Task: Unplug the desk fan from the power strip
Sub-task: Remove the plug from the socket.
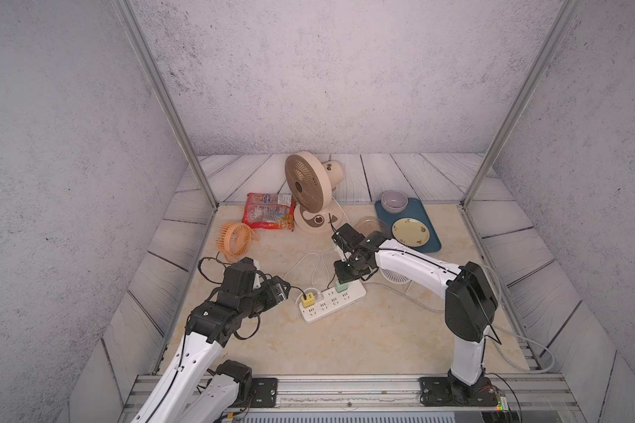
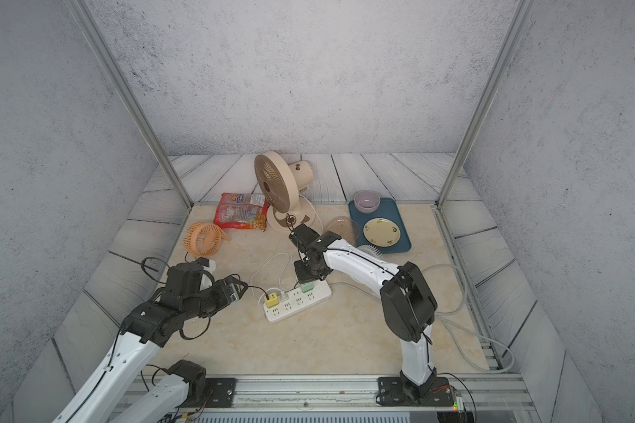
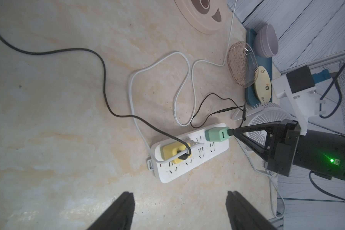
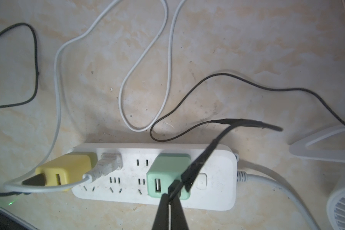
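The robot's right gripper holds only the USB plug, and the green adapter sits in the power strip, so the robot should take the green adapter (image 4: 168,170) by its sides.
The white power strip (image 1: 332,302) (image 2: 297,300) (image 4: 217,197) lies mid-table. It carries a yellow adapter (image 4: 66,171), a white plug (image 4: 110,163) and a green adapter (image 1: 341,286) (image 4: 163,169). My right gripper (image 4: 170,197) (image 3: 234,132) is shut on the black USB plug (image 4: 175,185) seated in the green adapter. A thin black cable runs from that plug toward a small white fan (image 3: 267,117). The beige desk fan (image 1: 307,186) (image 2: 272,185) stands at the back, its white cord looping toward the strip. My left gripper (image 3: 179,193) (image 1: 283,289) hangs open, left of the strip, holding nothing.
An orange mini fan (image 1: 235,238) and a red snack bag (image 1: 268,212) sit back left. A blue tray (image 1: 431,234) with a bowl (image 1: 394,201) and plate (image 1: 410,231) is back right, beside a glass dish (image 1: 369,223). The strip's grey cord (image 1: 418,304) trails right.
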You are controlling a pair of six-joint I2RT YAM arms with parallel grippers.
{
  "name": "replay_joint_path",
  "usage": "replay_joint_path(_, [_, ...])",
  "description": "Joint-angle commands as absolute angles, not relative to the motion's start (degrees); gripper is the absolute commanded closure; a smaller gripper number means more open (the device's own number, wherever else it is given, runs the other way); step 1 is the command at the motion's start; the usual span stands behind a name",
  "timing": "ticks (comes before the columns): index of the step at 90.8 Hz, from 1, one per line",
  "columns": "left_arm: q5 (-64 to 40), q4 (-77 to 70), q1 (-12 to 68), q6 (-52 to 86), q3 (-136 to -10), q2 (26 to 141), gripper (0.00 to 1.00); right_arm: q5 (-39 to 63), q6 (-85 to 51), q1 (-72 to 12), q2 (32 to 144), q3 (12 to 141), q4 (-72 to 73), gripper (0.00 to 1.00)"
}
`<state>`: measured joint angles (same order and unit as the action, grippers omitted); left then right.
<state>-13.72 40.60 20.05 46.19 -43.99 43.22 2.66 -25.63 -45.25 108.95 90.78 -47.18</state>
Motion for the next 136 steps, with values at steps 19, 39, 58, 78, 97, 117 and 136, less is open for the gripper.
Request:
replay_joint_path(19, [-13.81, 42.45, 20.64, 44.47, -45.88, 42.94, 0.2, -1.21, -26.46, -45.1, 108.06, 85.72, -48.58, 1.0])
replay_joint_path(39, [-13.2, 42.87, 20.74, 44.56, -45.75, 42.45, 0.2, -3.12, -26.24, -45.09, 106.45, 84.62, -48.84, 1.0])
replay_joint_path(58, [-12.71, 43.59, 20.83, 44.56, -45.88, 42.13, 0.2, -3.14, -26.32, -45.08, 106.11, 82.88, -48.38, 1.0])
replay_joint_path(78, [-12.21, 44.73, 20.92, 44.56, -45.66, 41.21, 0.2, -3.64, -26.66, -45.08, 104.61, 80.02, -47.2, 1.0])
replay_joint_path(97, [-12.36, 44.46, 21.35, 44.81, -45.24, 41.66, 0.2, -1.96, -24.65, -45.09, 104.82, 85.64, -48.94, 0.78])
replay_joint_path(117, [-11.65, 44.12, 21.69, 46.36, -43.63, 40.38, 0.19, -0.16, -22.82, -45.09, 103.75, 86.88, -49.57, 0.41])
replay_joint_path(136, [-11.0, 44.55, 21.71, 46.48, -43.33, 39.99, 0.19, 2.39, -22.32, -45.09, 106.43, 85.35, -48.63, 0.31])
